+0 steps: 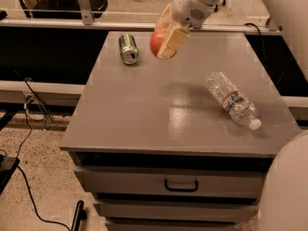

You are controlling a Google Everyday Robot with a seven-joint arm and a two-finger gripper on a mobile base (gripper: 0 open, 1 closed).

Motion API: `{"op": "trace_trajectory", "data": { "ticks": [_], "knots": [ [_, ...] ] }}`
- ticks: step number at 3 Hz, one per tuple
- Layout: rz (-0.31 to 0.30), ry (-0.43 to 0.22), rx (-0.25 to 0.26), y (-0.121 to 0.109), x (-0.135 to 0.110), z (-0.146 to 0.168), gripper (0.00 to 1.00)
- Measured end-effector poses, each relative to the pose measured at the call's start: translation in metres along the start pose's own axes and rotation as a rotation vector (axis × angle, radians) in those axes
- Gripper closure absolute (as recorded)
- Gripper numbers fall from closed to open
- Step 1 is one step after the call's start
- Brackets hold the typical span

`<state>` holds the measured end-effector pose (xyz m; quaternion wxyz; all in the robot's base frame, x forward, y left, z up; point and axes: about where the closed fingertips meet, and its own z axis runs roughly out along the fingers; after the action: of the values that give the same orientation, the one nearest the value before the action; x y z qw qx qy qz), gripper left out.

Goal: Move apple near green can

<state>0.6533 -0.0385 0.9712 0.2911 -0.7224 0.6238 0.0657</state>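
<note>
The robot's gripper needs to release the apple, now lifted above the table's far middle, on the grey table top close beside the green can (153, 50), toward the bottle.
The orange-red apple (157, 42) is held in my gripper (164, 41), lifted above the grey table top (159, 105) near its far middle. The pale fingers (173, 40) are shut on the apple's sides. The green can (128, 48) lies on its side at the table's far left, silver top facing the front, a short way left of the apple and below it.
A clear plastic water bottle (232, 100) lies on its side at the right of the table. The table is a cabinet with drawers (180, 184) at the front. A rail (72, 24) runs behind it, and cables (29, 143) lie on the floor at the left.
</note>
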Motion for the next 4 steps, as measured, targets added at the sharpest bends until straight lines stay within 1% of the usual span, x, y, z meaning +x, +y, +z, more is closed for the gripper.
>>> {"op": "trace_trajectory", "data": {
  "ticks": [1,2,3,4],
  "knots": [
    [-0.047,-0.095,0.117,-0.03,0.006,-0.002,1.0],
    [-0.056,-0.104,0.2,-0.055,0.017,0.005,1.0],
    [-0.032,-0.114,0.231,-0.074,0.029,0.018,1.0],
    [-0.008,-0.134,0.213,-0.086,0.037,0.044,1.0]
  ]
}}
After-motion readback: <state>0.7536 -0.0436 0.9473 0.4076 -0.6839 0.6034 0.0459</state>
